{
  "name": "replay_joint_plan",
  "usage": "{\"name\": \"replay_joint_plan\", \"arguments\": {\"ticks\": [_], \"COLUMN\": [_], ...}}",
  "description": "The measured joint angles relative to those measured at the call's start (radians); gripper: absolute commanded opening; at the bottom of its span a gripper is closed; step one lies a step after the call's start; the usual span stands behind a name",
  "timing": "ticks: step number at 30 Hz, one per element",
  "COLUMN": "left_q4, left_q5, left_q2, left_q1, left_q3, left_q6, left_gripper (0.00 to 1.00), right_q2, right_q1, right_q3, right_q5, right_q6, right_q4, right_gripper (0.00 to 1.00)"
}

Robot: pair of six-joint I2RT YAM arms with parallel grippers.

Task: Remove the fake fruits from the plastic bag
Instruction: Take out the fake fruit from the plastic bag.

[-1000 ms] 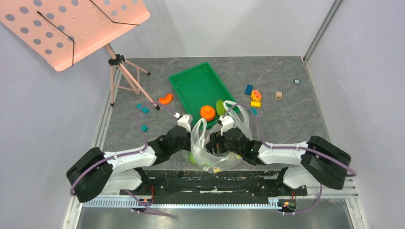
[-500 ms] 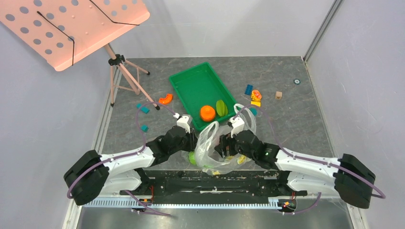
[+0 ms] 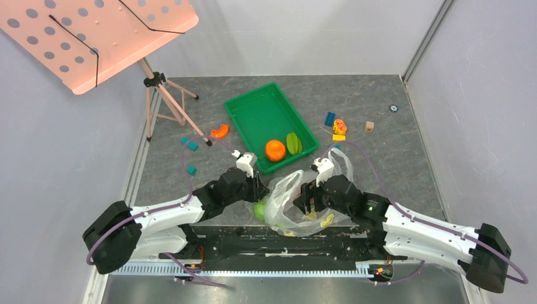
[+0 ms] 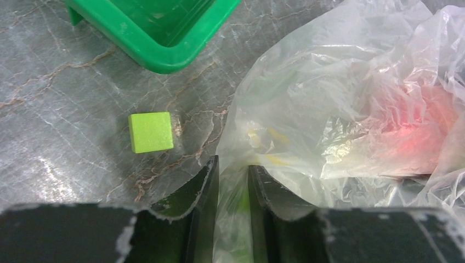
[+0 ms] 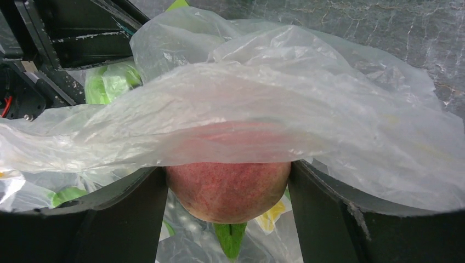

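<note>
The bag's film drapes over the peach, so next my left gripper pinches the bag's side (image 4: 237, 158) and holds it still before my right gripper lifts the peach out.
The clear plastic bag (image 3: 288, 197) lies crumpled between my two grippers near the front edge. My left gripper (image 3: 258, 188) is shut on a fold of the bag's left edge (image 4: 233, 181). My right gripper (image 3: 308, 197) is inside the bag, shut on the pink peach (image 5: 227, 189), with bag film (image 5: 274, 98) draped over it. The peach shows pink through the plastic in the left wrist view (image 4: 422, 129). A green ball (image 3: 259, 209), seemingly the watermelon, sits at the bag's lower left. The round orange (image 3: 275, 150) and the green ribbed oval (image 3: 293, 143) lie in the green tray (image 3: 253, 114).
A green cube (image 4: 151, 132) lies on the table left of the bag, near the tray's corner (image 4: 164, 52). An orange curved piece (image 3: 220, 131), teal blocks (image 3: 192, 145) and coloured blocks (image 3: 339, 130) lie around the tray. A pink music stand (image 3: 95, 31) on a tripod stands at the back left.
My right arm has swung right and stretched out, carrying the peach and dragging the bag rightward and flatter. My left gripper has kept its hold and shifted slightly right.
</note>
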Motion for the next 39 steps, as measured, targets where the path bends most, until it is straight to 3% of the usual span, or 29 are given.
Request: {"name": "replay_joint_plan", "arguments": {"ticks": [6,9,12,15,18,25,28,31,34,39], "left_q4": [0.006,0.006,0.005,-0.018,-0.017,0.071,0.120,0.173,0.198,0.191], "left_q5": [0.009,0.010,0.008,0.000,0.014,0.150,0.204,0.246,0.266,0.262], "left_q2": [-0.029,-0.045,-0.060,-0.077,-0.096,-0.043,0.014,0.058,0.067,0.056], "left_q1": [-0.005,-0.006,-0.006,0.002,0.005,0.005,0.006,0.006,0.007,0.007], "left_q3": [-0.002,-0.005,-0.013,-0.027,-0.043,-0.045,-0.045,-0.046,-0.046,-0.047], "left_q6": [0.000,0.000,0.000,0.010,0.015,0.019,0.019,0.018,0.017,0.019], "left_gripper": [0.13,0.13,0.43,0.60,0.67,0.70,0.55,0.24,0.03,0.02], "right_q2": [-0.037,-0.037,-0.025,-0.011,0.004,0.050,0.050,0.050,0.049,0.035], "right_q1": [0.000,0.000,0.000,0.000,0.000,0.000,0.000,0.000,0.000,0.000], "right_q3": [0.023,0.027,0.027,0.014,-0.036,-0.134,-0.144,-0.151,-0.158,-0.166], "right_q5": [-0.003,-0.016,-0.022,-0.025,-0.024,-0.024,-0.025,-0.024,-0.024,-0.024], "right_q6": [-0.013,-0.025,-0.034,-0.036,-0.034,-0.025,-0.023,-0.022,-0.019,-0.021], "right_q4": [-0.048,-0.061,-0.062,-0.051,-0.002,0.079,0.113,0.126,0.136,0.143], "right_gripper": [0.62,0.62,0.60,0.59,0.60,0.61,0.61,0.62,0.68,0.86]}}
